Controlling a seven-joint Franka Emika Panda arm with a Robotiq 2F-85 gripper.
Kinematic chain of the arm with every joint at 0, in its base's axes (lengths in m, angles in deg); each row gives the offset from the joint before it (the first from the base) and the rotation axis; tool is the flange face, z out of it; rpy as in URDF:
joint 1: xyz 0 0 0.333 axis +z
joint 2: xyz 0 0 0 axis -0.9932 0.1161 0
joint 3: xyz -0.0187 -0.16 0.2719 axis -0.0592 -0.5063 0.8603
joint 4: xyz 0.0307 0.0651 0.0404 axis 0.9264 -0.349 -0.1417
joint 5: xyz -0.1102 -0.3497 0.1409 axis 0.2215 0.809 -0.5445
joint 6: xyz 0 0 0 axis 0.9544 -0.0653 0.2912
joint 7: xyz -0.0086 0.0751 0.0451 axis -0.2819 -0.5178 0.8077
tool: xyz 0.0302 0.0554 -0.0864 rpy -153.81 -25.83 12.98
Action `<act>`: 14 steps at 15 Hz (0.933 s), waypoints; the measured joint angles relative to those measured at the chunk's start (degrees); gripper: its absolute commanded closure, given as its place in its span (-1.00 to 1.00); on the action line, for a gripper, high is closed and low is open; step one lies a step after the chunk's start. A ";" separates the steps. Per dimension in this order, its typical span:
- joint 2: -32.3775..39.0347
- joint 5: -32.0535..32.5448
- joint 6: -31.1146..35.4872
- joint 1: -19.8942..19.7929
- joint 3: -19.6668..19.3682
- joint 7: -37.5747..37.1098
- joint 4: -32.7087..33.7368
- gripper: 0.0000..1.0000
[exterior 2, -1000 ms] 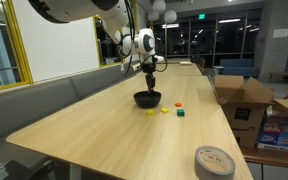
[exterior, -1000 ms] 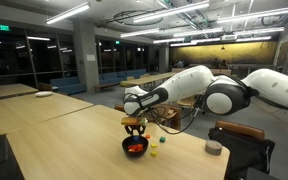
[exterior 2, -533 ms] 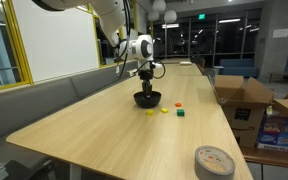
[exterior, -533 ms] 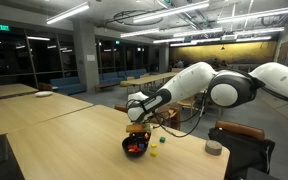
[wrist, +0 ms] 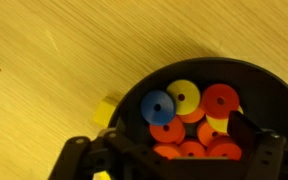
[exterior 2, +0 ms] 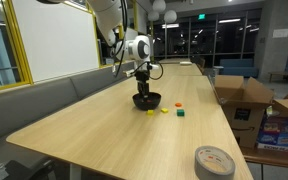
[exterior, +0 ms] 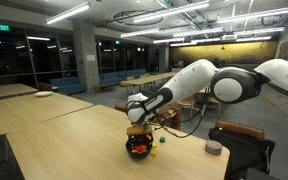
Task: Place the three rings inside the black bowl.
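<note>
My gripper is to close next on the sides of the loose orange ring [exterior: 150, 136], which is on the table beside the green piece.
The black bowl [wrist: 134, 105] fills the lower right of the wrist view. It holds a blue ring [wrist: 158, 106], a yellow ring [wrist: 184, 97], a red ring [wrist: 221, 101] and several orange ones. My gripper [wrist: 184, 142] hangs right over the bowl, open, with one dark finger [wrist: 246, 130] inside the right rim and nothing between the jaws. In both exterior views the gripper [exterior: 137, 133] [exterior 2: 145, 83] points down just above the bowl [exterior: 137, 148] [exterior 2: 147, 100].
Small loose pieces lie on the wooden table beside the bowl: yellow [exterior 2: 165, 111], green [exterior 2: 181, 114] and orange [exterior 2: 178, 104]. A yellow piece [wrist: 106, 112] touches the bowl's left side. A grey tape roll [exterior 2: 214, 160] sits near the table's end. Cardboard boxes [exterior 2: 240, 100] stand alongside.
The gripper has come down closer onto the bowl and its jaws have gone from partly open to fully open. The bowl has shifted slightly, toward the yellow pieces.
</note>
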 measured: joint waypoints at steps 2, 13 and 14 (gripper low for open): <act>-0.82 0.00 0.43 0.18 0.05 0.58 0.15 -1.00; -2.86 0.05 2.39 -2.80 -2.44 2.51 3.01 -1.00; -2.48 0.06 2.39 -3.21 -2.97 2.54 3.16 -1.00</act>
